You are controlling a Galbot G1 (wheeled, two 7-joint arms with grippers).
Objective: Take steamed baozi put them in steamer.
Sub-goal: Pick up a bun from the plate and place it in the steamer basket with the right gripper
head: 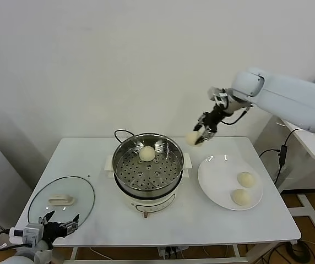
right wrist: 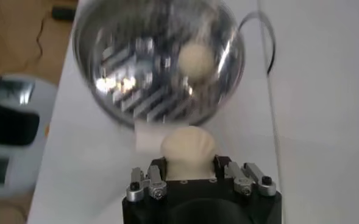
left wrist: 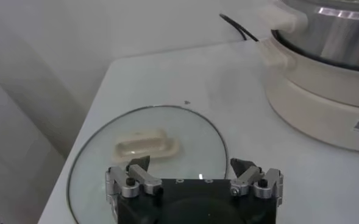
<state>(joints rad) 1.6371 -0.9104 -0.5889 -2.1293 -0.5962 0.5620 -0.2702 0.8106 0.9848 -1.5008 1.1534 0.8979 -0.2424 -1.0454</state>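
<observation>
My right gripper is holding its baozi. It will let go of it on the steamer's perforated bottom (head: 131, 164) (right wrist: 166, 31), between the baozi inside and the rim on the glass lid's side.
The steel steamer (head: 148, 168) stands mid-table on its white base, with one baozi (head: 147, 153) on its perforated floor. My right gripper (head: 197, 136) is shut on a second baozi (head: 193, 138) and holds it in the air just past the steamer's right rim. In the right wrist view that baozi (right wrist: 188, 149) sits between the fingers, with the steamer (right wrist: 158, 64) and the baozi inside it (right wrist: 195, 59) beyond. Two more baozi (head: 246, 179) (head: 240, 197) lie on the white plate (head: 215, 170). My left gripper (head: 61, 225) is open and empty at the table's front left corner.
The glass lid (head: 61, 199) with its cream handle (head: 61, 198) lies flat at the front left, under my left gripper (left wrist: 193, 173) in the left wrist view. A black cord (head: 122, 132) runs behind the steamer. A second white table (head: 311, 137) stands to the right.
</observation>
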